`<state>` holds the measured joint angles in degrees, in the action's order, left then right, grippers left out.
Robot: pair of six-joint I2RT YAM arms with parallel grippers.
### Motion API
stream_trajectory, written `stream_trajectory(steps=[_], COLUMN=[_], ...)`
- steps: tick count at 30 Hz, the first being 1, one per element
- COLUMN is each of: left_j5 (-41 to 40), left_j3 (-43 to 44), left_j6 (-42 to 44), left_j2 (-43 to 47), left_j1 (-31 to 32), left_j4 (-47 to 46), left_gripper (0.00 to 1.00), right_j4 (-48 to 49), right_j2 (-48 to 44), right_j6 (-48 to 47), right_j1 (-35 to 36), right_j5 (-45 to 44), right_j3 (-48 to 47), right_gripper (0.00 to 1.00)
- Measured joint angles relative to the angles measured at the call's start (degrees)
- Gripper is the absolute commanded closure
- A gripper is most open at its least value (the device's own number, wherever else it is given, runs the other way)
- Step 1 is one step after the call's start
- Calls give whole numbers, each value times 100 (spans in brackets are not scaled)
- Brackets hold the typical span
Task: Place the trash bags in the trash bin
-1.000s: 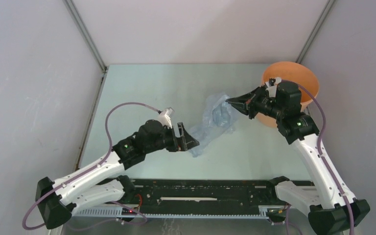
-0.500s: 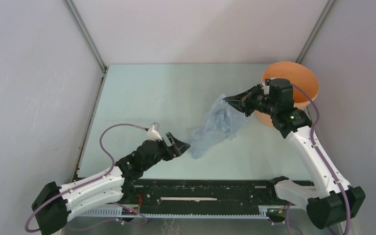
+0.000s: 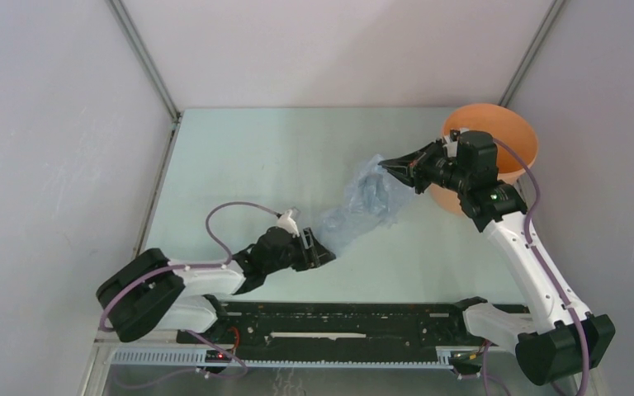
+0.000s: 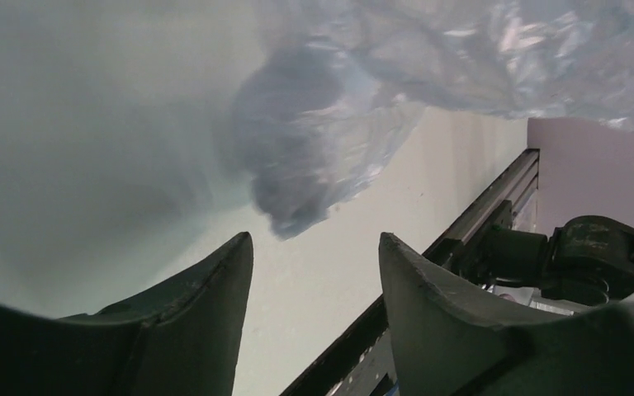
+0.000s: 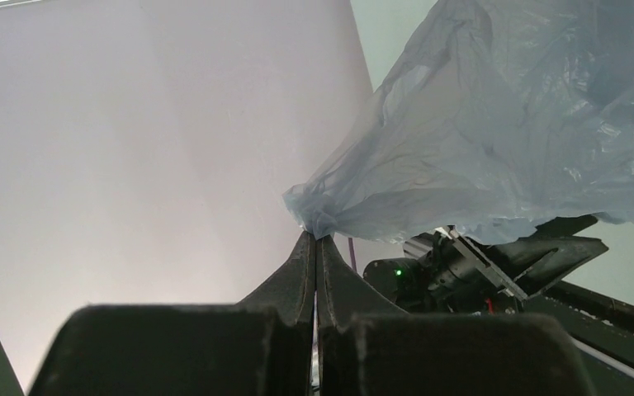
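Note:
The trash bag hangs bunched from its upper corner in the robot's right gripper, so the left gripper should pinch the bag's bottom tip (image 3: 336,245) to spread the bag first.
The pale blue-grey trash bag (image 3: 361,205) hangs stretched over the middle of the table; it also shows in the left wrist view (image 4: 330,148) and the right wrist view (image 5: 503,140). My right gripper (image 3: 386,167) is shut on the bag's upper corner, holding it up just left of the orange trash bin (image 3: 508,132); in its own view the right gripper (image 5: 314,238) pinches the film. My left gripper (image 3: 328,252) is open and empty, low by the bag's bottom tip; in its own view the left gripper (image 4: 314,247) has the tip just ahead.
The black rail (image 3: 338,318) runs along the table's near edge, close behind my left gripper. Grey enclosure walls (image 3: 58,165) surround the table; the bin stands in the far right corner against the right wall.
My left arm has dropped almost straight down, its open gripper now under the bag's bottom tip. My right gripper keeps its hold on the bag, nearly still.

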<state>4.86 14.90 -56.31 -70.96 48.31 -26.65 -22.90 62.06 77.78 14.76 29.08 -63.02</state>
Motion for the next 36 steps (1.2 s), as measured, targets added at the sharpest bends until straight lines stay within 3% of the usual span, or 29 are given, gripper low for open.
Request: stream_trajectory(steps=[8, 12, 19, 23, 26, 31, 36], left_j5=[31, 0, 9, 4, -24, 37, 306], left_j3=[317, 317, 332, 356, 341, 284, 313], left_j6=[-131, -173, -221, -245, -306, -304, -323], left_j2=[-490, -433, -496, -789, -789, -763, -1113], left_j1=[-170, -398, -575, -629, -702, -780, -684], left_j4=[-592, -581, -579, -544, -498, -586, -927], left_gripper=[46, 36, 33, 18, 14, 26, 54], right_j4=[-7, -20, 7, 7, 7, 39, 205], right_j2=[-2, -4, -4, -4, -17, -26, -17], right_j6=[-140, -173, -179, -184, -195, -203, -201], right_j1=[-9, -9, -11, -13, -13, -15, -11], right_j5=[42, 72, 155, 166, 170, 234, 297], right_j3=[94, 173, 179, 179, 179, 179, 179], right_gripper=[100, 100, 100, 100, 100, 100, 100])
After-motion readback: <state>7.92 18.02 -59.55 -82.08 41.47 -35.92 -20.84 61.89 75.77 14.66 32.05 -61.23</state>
